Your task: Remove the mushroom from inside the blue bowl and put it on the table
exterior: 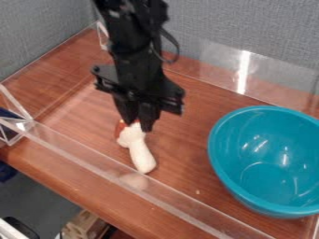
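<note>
Next, my empty gripper will lower and open at the mushroom, which already lies on the bare wood of the table (pixel 131 147) just behind its front acrylic side, apart from the blue bowl.
The mushroom (pixel 137 149) is below my black gripper (pixel 134 122), left of the table's middle. Its cream stem points toward the front wall, and a sliver of red cap shows beside the fingertips. The stem's lower end is at or just above the wood; I cannot tell if it touches. The fingers stand close together above the cap end, and my gripper points almost straight down. The blue bowl (pixel 268 159) sits at the right of the table (pixel 69 98) with nothing visible inside it, well apart from my gripper.
Low clear acrylic walls (pixel 93 168) edge the tabletop at the front, left and back. A clear triangular bracket (pixel 13 126) stands at the left corner. A grey panel rises behind the table.
</note>
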Controlling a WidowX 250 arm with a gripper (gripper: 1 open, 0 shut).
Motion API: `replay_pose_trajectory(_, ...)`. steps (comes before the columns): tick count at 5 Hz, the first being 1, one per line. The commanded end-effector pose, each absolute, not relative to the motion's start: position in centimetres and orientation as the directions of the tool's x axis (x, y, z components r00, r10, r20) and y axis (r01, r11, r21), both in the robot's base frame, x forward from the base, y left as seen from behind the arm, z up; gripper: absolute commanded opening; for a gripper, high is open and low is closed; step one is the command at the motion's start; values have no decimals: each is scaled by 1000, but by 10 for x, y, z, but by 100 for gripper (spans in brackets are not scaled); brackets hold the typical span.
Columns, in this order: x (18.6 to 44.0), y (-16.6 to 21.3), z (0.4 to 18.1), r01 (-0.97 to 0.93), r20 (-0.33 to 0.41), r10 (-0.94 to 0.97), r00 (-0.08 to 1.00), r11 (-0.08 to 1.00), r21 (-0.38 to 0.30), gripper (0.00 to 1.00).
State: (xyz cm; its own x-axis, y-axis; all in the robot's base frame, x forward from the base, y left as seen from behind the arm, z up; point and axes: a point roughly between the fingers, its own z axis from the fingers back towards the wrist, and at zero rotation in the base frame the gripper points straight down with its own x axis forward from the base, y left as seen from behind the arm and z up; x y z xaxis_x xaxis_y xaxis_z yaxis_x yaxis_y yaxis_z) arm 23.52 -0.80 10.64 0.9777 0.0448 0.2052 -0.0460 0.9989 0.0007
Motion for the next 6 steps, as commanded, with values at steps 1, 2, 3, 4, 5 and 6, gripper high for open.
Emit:
replay_pose_trajectory(1, 239, -14, 106, -28, 224, 27, 974, 1000, 5, 0)
replay_pose_trajectory(2, 241, -16, 94, -18, 206, 16, 978, 1000, 9, 0)
replay_pose_trajectory(3, 242, -16, 88, -13, 199, 9, 980, 1000, 15, 0)
replay_pose_trajectory(4, 245, -13, 80, -13, 186, 9, 982, 1000, 21, 0)
replay_pose_trajectory(5, 247, -9, 76, -16, 177, 11, 984, 999, 29, 0)
replay_pose_trajectory(6, 249, -2, 73, -24, 170, 17, 985, 999, 37, 0)
